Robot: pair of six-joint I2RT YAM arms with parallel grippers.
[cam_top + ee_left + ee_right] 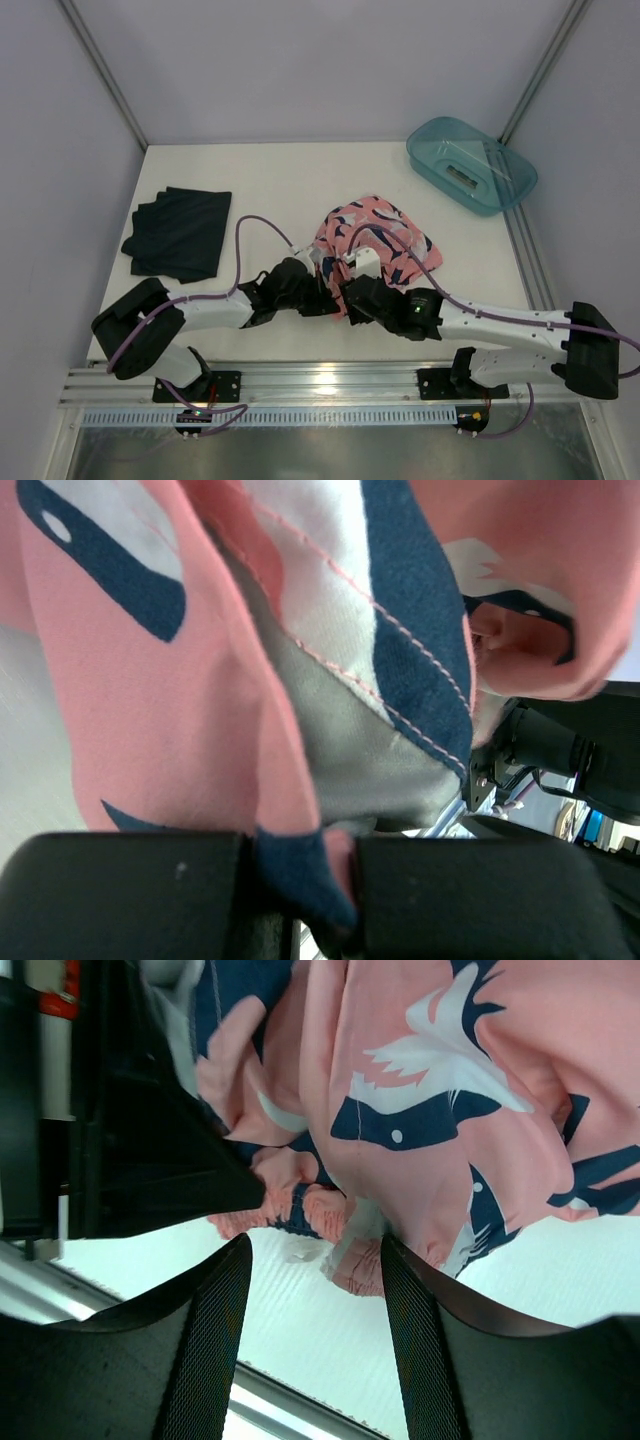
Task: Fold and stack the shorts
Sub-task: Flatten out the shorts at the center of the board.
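Note:
The waistband of the pink shorts is bunched up beside my left gripper, so next my right gripper pinches the waistband's gathered edge (356,1269) and pulls it wide before folding.
The dark navy shorts (178,232) lie folded at the left of the table. The salmon pink printed shorts (382,232) sit crumpled at the table's middle. Both grippers meet at the pink pair's near edge. My left gripper (300,870) is shut on a fold of the pink shorts (180,680), with a navy patch of cloth pinched between its black fingers (120,890). My right gripper (315,1260) stands open, with only the bare table between its fingers. The gathered waistband of the pink shorts (300,1205) hangs just past its tips, and the left arm's black body is on the left.
A translucent teal tub (470,163) stands at the back right corner. White walls with metal posts enclose the table. The metal rail (330,382) with both arm bases runs along the near edge.

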